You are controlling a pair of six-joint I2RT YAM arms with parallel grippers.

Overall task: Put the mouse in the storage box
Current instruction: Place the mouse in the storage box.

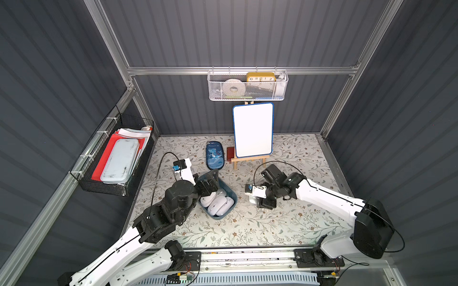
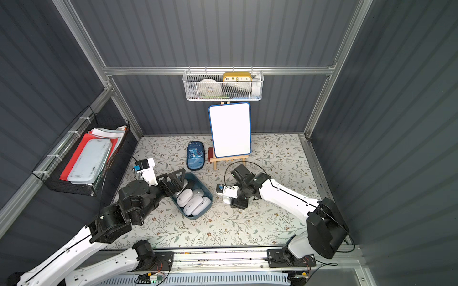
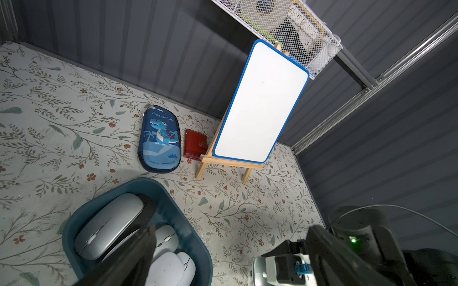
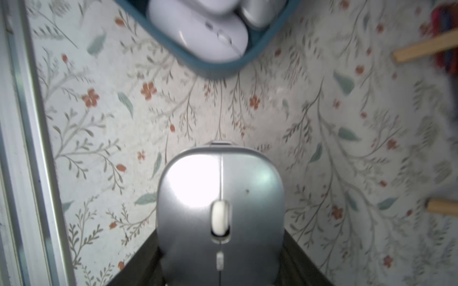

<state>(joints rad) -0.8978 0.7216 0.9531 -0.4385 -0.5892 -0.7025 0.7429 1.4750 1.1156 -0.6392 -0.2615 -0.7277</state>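
Note:
The silver mouse, now low beside the storage box, will be let go by my right gripper on top of the white mice (image 1: 215,204) at the near end of the storage box.
The storage box (image 1: 224,216) (image 2: 196,218) is a dark teal bin near the middle of the floral table, with several white mice (image 1: 218,203) and a silver one (image 3: 109,225) in it. Just right of it, my right gripper (image 1: 257,201) (image 4: 220,247) is shut on a silver mouse (image 4: 220,188) (image 1: 252,199) (image 2: 225,198), one dark finger on each side. The mouse is low over the table; I cannot tell if it touches. My left gripper (image 1: 213,179) (image 3: 231,222) hangs open over the box's far end, holding nothing.
A blue dinosaur case (image 1: 214,154), a red wallet (image 1: 230,151) and a whiteboard on a wooden easel (image 1: 252,130) stand behind the box. A white mesh basket (image 1: 247,86) hangs on the back wall. A black wire basket (image 1: 116,158) is on the left wall.

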